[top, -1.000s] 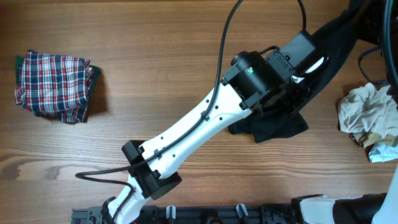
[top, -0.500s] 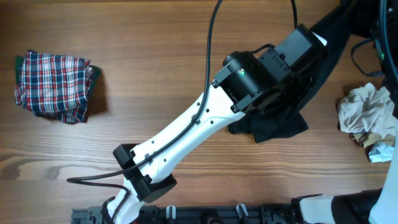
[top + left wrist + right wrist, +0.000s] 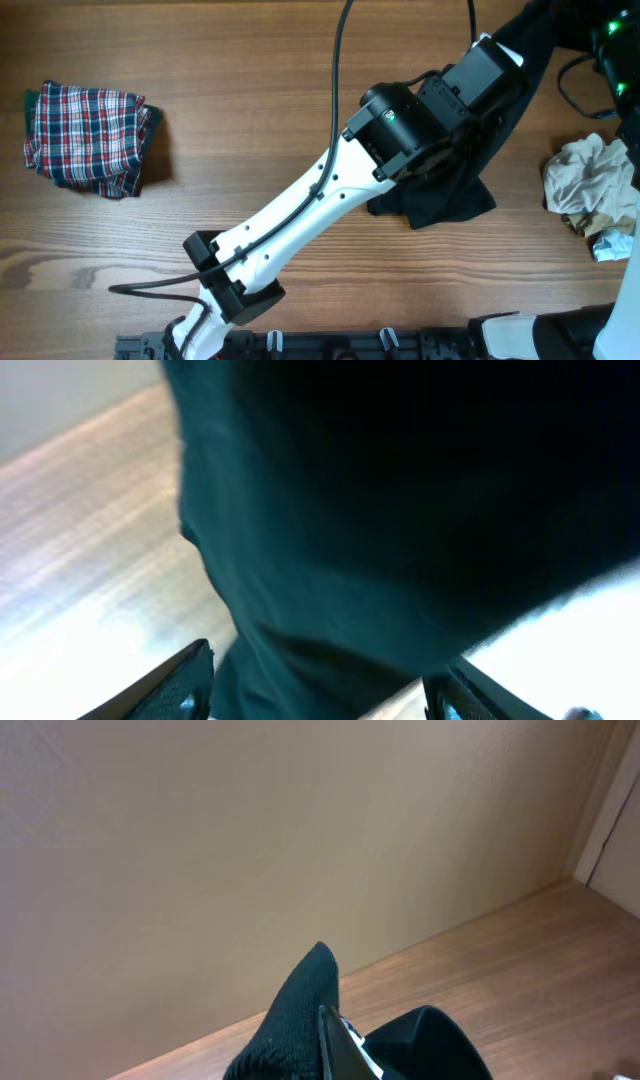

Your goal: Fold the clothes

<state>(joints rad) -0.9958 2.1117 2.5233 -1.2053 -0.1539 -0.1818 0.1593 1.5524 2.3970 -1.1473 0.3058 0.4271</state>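
Note:
The wide hanging part of the black shirt lies across the left gripper's open fingers, so next the left gripper backs away and pinches the shirt's side edge (image 3: 207, 565) before it lifts.
The black shirt (image 3: 440, 198) has its lower part bunched on the table, and the rest rises in a taut band to the top right corner. My right gripper (image 3: 325, 1042) is shut on a fold of this black shirt (image 3: 300, 995) and holds it up, facing the wall. My left gripper (image 3: 320, 688) is open. The hanging black cloth (image 3: 400, 510) fills the space between its fingers (image 3: 185, 682). In the overhead view the left wrist (image 3: 480, 75) covers the band partway up.
A folded plaid garment (image 3: 88, 138) lies at the far left of the wooden table (image 3: 250, 90). A crumpled whitish pile (image 3: 590, 188) with a pale-blue piece (image 3: 615, 245) sits at the right edge. The left arm (image 3: 310, 215) crosses the table's middle diagonally.
The left wrist has moved a little up and left along the shirt's band, then held. The shirt's upper part has been pulled a little to the left.

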